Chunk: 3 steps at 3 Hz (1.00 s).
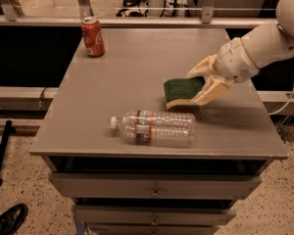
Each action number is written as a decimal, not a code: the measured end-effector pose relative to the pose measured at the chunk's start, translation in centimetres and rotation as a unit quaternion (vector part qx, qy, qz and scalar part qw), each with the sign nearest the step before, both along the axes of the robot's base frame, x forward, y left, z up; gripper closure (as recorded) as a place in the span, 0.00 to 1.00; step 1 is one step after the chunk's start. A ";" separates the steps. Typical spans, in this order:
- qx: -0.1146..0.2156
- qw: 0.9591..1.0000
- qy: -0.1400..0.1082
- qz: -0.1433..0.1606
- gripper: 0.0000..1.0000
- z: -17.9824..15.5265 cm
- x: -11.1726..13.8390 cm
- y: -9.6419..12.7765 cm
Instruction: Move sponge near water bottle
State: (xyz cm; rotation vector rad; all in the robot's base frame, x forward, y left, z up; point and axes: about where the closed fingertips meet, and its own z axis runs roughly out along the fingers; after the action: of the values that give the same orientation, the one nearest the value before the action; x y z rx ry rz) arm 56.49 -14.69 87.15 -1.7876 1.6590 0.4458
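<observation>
I should use my gripper to set the sponge down on the grey table top, behind the water bottle's base (pixel 184 98).
The sponge (pixel 182 91), dark green on top with a pale yellow body, sits between the fingers of my gripper (pixel 198 86), just above the grey table top (pixel 137 62) right of centre. The gripper comes in from the right on a white arm and is shut on the sponge's right end. The water bottle (pixel 154 126) lies on its side near the table's front edge, cap to the left, a short way below and left of the sponge.
A red soda can (pixel 93 36) stands upright at the table's back left. Drawers (pixel 154 185) are under the table top. A metal rail and glass run along the back edge. A dark shoe (pixel 7 220) is on the floor at the bottom left.
</observation>
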 end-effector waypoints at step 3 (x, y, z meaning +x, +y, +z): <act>-0.016 0.995 0.020 0.092 1.00 -1.0 -1.6 0.8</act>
State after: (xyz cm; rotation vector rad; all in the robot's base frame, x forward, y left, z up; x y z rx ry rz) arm 54.88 -13.85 86.18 -1.9764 1.5417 0.5428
